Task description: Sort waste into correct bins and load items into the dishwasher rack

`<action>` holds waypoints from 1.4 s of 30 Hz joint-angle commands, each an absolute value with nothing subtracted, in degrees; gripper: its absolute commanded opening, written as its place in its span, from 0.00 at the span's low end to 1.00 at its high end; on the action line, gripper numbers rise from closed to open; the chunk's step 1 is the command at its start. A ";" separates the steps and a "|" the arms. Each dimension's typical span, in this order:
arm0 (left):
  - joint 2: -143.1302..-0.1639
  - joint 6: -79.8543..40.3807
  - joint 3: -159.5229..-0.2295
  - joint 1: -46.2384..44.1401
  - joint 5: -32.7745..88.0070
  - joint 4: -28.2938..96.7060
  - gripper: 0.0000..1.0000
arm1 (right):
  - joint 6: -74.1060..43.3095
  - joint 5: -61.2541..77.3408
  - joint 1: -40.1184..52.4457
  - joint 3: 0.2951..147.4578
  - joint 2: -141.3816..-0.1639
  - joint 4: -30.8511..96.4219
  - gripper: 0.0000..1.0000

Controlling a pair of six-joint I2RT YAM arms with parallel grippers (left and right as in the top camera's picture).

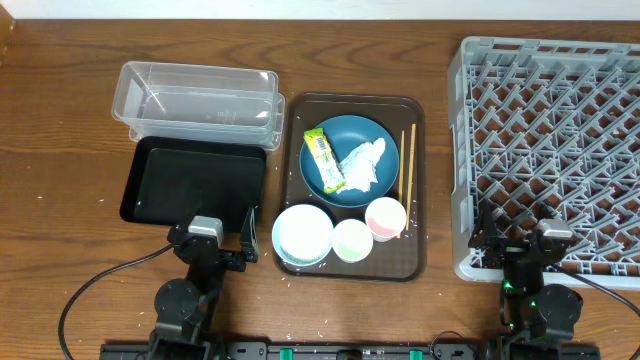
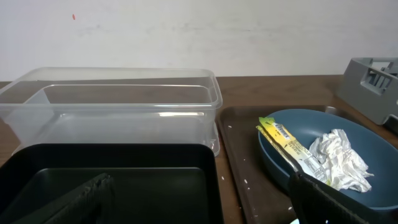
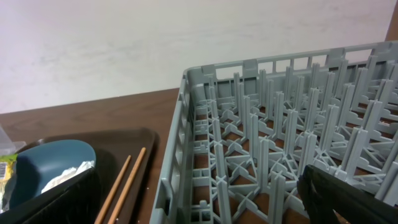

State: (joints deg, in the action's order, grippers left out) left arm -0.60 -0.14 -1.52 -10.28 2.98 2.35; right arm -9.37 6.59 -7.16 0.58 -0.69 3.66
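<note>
Next, I will grip the whitish cup's rim [image 1: 335, 238] beside the light blue bowl with my left gripper.
On the brown serving tray [image 1: 415, 255], the dark blue dish [image 1: 345, 130] holds the yellow-green wrapper [image 1: 324, 161] and the crumpled white tissue [image 1: 363, 166]; both show in the left wrist view, wrapper [image 2: 287, 145] and tissue [image 2: 339, 158]. The chopsticks [image 1: 408, 176] lie right of the dish. In front stand the light blue bowl [image 1: 302, 236], whitish cup [image 1: 352, 240] and pink cup [image 1: 385, 217]. Rice grains [image 2: 247, 183] speckle the tray. The clear tub [image 1: 198, 100] and black tray [image 1: 193, 183] are at left, the grey rack [image 1: 550, 150] at right. My left gripper [image 1: 222, 243] and right gripper [image 1: 522, 243] are open and empty, near the front edge.
The left gripper hovers at the black tray's front right corner, beside the brown tray. The right gripper hovers above the rack's front left corner, its fingers apart [image 3: 180, 162]. Cables trail outward from both grippers' wrists.
</note>
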 commanded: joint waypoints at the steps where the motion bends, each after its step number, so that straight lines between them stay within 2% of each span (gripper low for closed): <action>1: -0.27 0.21 -0.23 -10.04 2.48 3.77 0.92 | -8.49 6.00 -6.61 0.30 -0.38 3.62 0.99; 23: -0.43 0.10 -0.25 -10.04 2.52 2.98 0.92 | -9.19 9.15 -6.61 0.32 -0.38 3.31 0.99; 29: -0.49 -15.81 -6.20 -10.04 2.76 2.09 0.92 | -9.50 22.85 -6.61 2.68 -0.38 2.76 0.99; 35: -4.60 -15.77 -16.45 -10.04 7.99 6.04 0.92 | -11.73 24.29 -6.61 12.53 -1.83 14.37 0.99; 42: -25.19 -15.77 -38.72 -10.04 15.90 27.18 0.92 | -11.73 24.51 -6.61 32.42 -16.80 33.06 0.99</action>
